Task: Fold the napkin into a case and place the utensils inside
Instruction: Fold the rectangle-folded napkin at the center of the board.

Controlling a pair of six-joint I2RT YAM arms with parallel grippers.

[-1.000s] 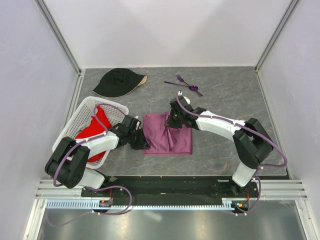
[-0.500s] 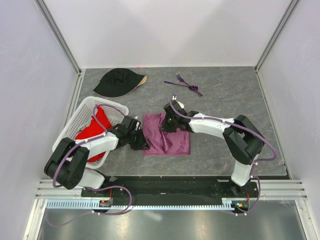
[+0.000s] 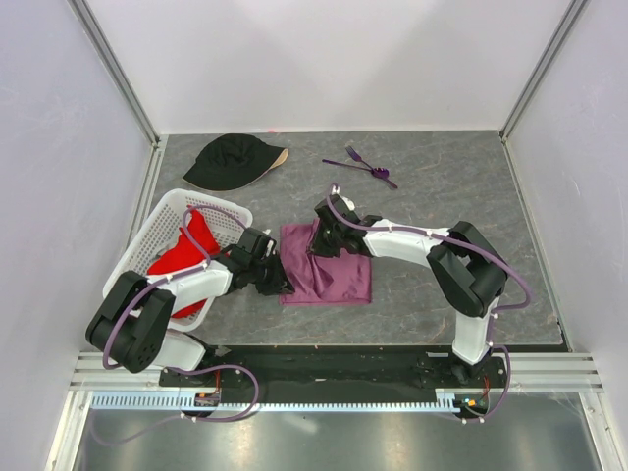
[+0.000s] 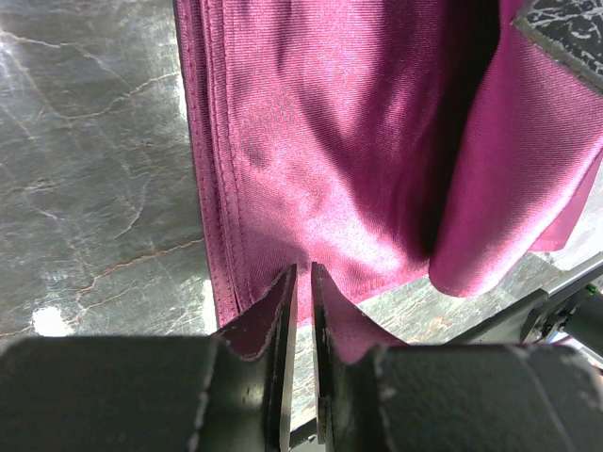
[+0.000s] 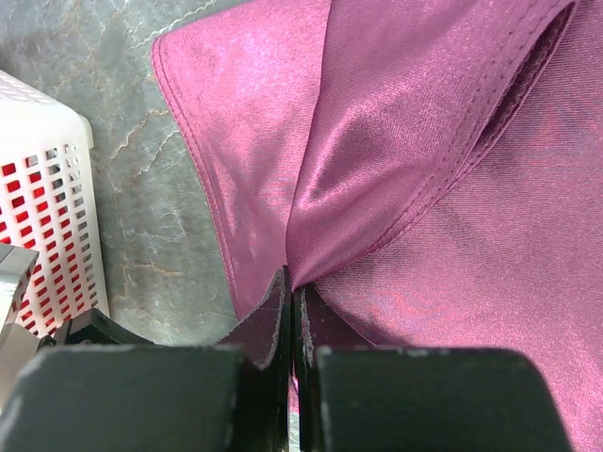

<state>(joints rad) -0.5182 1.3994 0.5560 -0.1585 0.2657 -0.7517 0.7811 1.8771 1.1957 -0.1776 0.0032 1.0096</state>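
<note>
The hem of the napkin's fold slants and bunches toward my right gripper's fingers. Next, I open them, lay the fold down and take it along its stitched edge (image 5: 462,168).
The plum-purple napkin (image 3: 334,275) lies on the table's middle, partly folded over itself. My right gripper (image 3: 322,239) is over the napkin, in from its far edge, shut on a lifted fold of the cloth (image 5: 377,179); the wrist view shows the jaws (image 5: 290,282) closed on that fold. My left gripper (image 3: 279,281) is at the napkin's near-left corner. In its wrist view the jaws (image 4: 301,278) stand almost shut at the hemmed edge of the cloth (image 4: 358,141). The purple utensils (image 3: 361,165), a fork among them, lie apart at the far side of the table.
A black cap (image 3: 234,162) lies at the far left. A white lattice basket (image 3: 167,211) with a red cloth (image 3: 186,257) stands left of the napkin, close to my left arm; its wall shows in the right wrist view (image 5: 47,217). Cage posts and walls ring the table.
My right gripper has moved left with the napkin's fold, drawing the cloth over itself, so the napkin looks narrower. My left gripper has stayed at the corner.
</note>
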